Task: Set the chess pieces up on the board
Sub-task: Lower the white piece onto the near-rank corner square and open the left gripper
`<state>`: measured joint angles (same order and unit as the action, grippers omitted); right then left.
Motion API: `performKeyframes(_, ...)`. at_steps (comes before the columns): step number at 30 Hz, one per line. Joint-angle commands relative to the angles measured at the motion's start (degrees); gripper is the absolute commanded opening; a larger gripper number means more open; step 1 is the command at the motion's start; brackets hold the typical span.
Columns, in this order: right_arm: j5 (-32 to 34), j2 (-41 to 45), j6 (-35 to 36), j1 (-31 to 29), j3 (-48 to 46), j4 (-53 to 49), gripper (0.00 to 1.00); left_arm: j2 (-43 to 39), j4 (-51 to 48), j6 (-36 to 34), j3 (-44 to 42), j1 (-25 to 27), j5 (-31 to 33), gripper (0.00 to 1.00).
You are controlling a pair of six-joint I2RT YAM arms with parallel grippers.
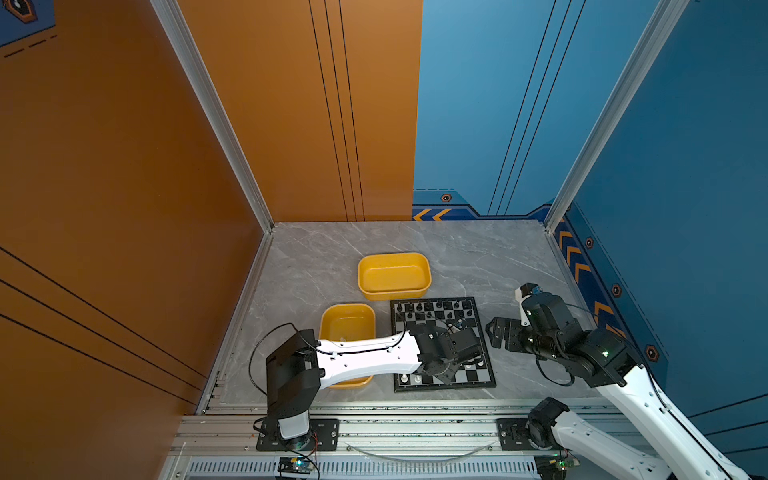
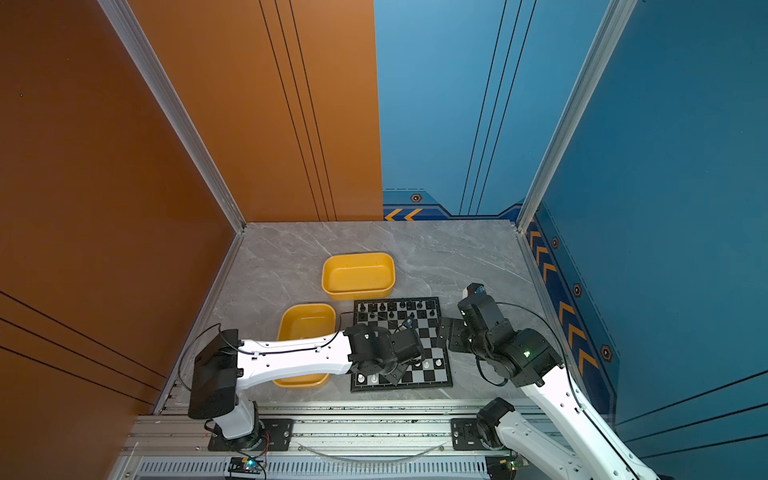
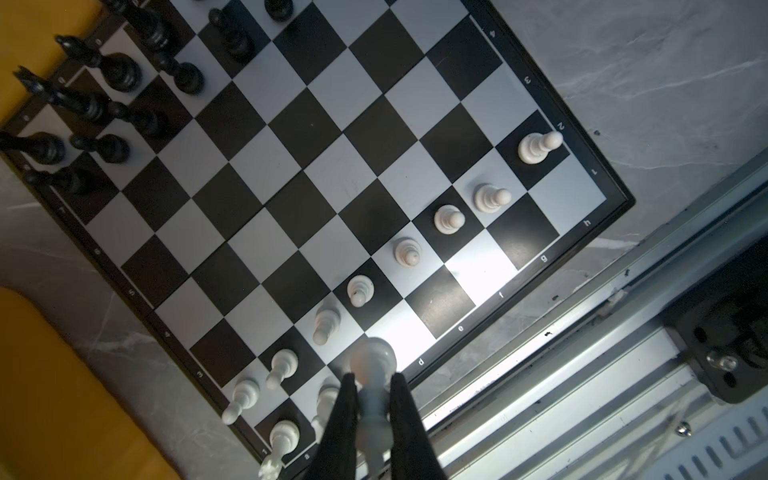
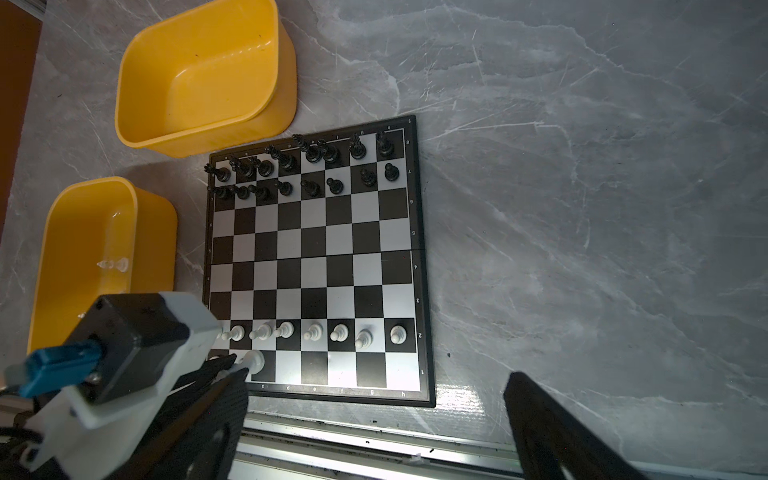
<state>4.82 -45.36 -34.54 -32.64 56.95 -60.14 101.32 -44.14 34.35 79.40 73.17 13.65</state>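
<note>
The white piece will go down from my left gripper onto the empty dark near-row square (image 1: pixel 449 377) (image 3: pixel 439 301) by the letter e.
The board (image 1: pixel 444 386) (image 4: pixel 316 249) lies flat on the grey table. Black chess pieces (image 4: pixel 311 153) (image 3: pixel 120 72) fill its two far rows. A row of white pawns (image 4: pixel 313 331) (image 3: pixel 449 219) stands one row in from the near edge. My left gripper (image 3: pixel 372 382) (image 1: pixel 446 376) is shut on a white piece (image 3: pixel 372 365) (image 4: pixel 254 360), held round base down over the near row by the letters c and d. Other white pieces (image 3: pixel 284 436) stand in the near corner beside it. My right gripper (image 1: pixel 494 332) (image 4: pixel 374 436) hangs open off the board's right side, holding nothing.
Two yellow trays sit by the board: one (image 1: pixel 394 276) behind it and one (image 1: pixel 347 320) to its left, partly under my left arm. A white piece (image 4: pixel 113 264) lies in the left tray. A metal rail (image 1: pixel 374 409) runs along the table's front edge.
</note>
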Motion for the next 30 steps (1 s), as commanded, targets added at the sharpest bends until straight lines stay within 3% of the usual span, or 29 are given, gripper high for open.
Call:
performKeyframes(1, 1.92, 0.45, 0.43, 0.46, -1.12, -2.27, 0.99, 1.78, 0.37, -1.88, 2.43, 1.07, -1.46, 0.02)
performKeyframes(30, -2.80, 4.52, 1.15, 8.17, -4.04, -3.05, 1.00, 9.43, 0.42, -5.49, 6.67, 1.46, -7.27, 0.06)
